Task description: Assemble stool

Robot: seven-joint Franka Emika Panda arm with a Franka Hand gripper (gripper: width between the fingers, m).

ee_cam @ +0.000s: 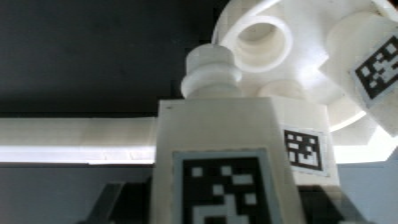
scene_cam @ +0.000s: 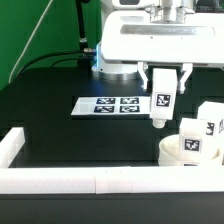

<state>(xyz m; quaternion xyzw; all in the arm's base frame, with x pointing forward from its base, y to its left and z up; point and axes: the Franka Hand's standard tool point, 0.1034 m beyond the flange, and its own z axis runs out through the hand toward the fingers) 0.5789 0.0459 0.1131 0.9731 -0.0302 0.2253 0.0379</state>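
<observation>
The round seat disc has an empty hole. Next, my gripper lets go of the white leg, now held above the table, upright in the empty hole of the round seat disc (scene_cam: pixel 177 137) (ee_cam: pixel 263 42).
My gripper (scene_cam: pixel 164 90) is shut on a white blocky leg (scene_cam: pixel 158 112) with a black-and-white tag and holds it upright above the table. In the wrist view the leg (ee_cam: pixel 228 140) fills the middle, its knobbed tip (ee_cam: pixel 214 72) pointing at the round seat disc (ee_cam: pixel 267 25), near a hole (ee_cam: pixel 263 38) in it. The dark fingers (ee_cam: pixel 128 200) flank the leg. The seat disc (scene_cam: pixel 184 152) lies toward the exterior view's right of the held leg, with a tagged leg (scene_cam: pixel 194 138) standing on it. Another tagged leg (scene_cam: pixel 210 118) stands just behind.
The marker board (scene_cam: pixel 108 104) lies flat on the black table toward the exterior view's left of the gripper. A long white rail (scene_cam: pixel 90 181) borders the table's near edge and left side; it also shows in the wrist view (ee_cam: pixel 80 140). The robot base (scene_cam: pixel 150 40) stands at the back.
</observation>
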